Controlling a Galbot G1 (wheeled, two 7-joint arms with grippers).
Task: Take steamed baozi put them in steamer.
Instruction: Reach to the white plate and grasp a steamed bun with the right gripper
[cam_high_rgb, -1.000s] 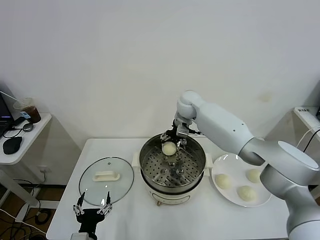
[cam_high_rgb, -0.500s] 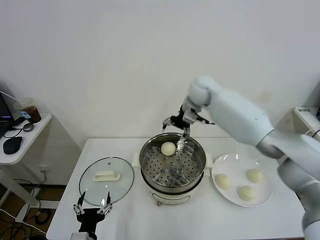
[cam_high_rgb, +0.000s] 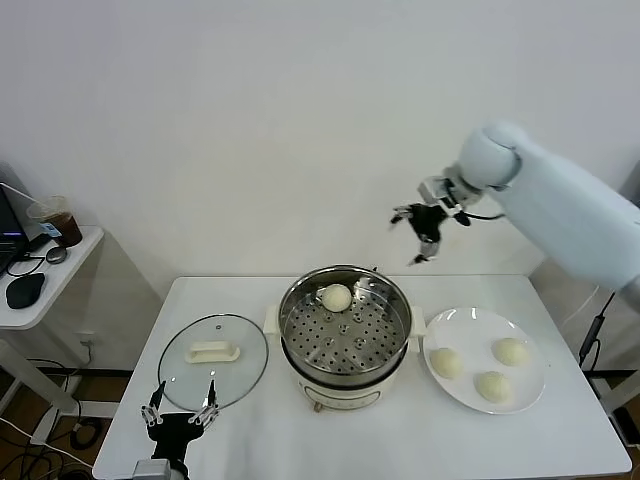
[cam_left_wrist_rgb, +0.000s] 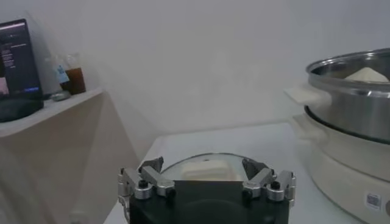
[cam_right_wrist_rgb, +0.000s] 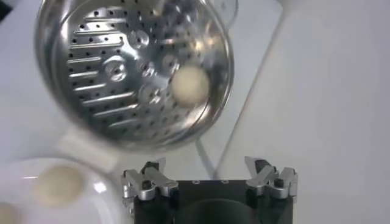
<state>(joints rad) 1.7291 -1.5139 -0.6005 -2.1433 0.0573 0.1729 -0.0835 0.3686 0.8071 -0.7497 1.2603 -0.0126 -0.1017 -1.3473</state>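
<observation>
I move my right gripper to the white plate next and close it on the sides of the baozi (cam_high_rgb: 446, 363) (cam_right_wrist_rgb: 59, 184) nearest the steamer.
One cream-white baozi (cam_high_rgb: 337, 297) lies at the back of the shiny steel steamer (cam_high_rgb: 345, 322), which sits in a white pot base. It also shows in the right wrist view (cam_right_wrist_rgb: 189, 84). Three more baozi (cam_high_rgb: 446, 363) lie on the white plate (cam_high_rgb: 487, 344) to the steamer's right. My right gripper (cam_high_rgb: 418, 235) is open and empty, raised high above the table between the steamer and the plate. My left gripper (cam_high_rgb: 182, 416) is open and empty, parked low at the table's front left, in front of the glass lid.
A round glass lid (cam_high_rgb: 213, 360) with a white handle lies on the table left of the steamer. A side shelf at far left holds a cup of dark drink (cam_high_rgb: 62, 219) and a mouse (cam_high_rgb: 24, 290). The wall stands close behind the table.
My right gripper let go of the baozi inside the steamer, rose out of it, and swung up and right. The baozi stays at the steamer's back. The left arm barely moved.
</observation>
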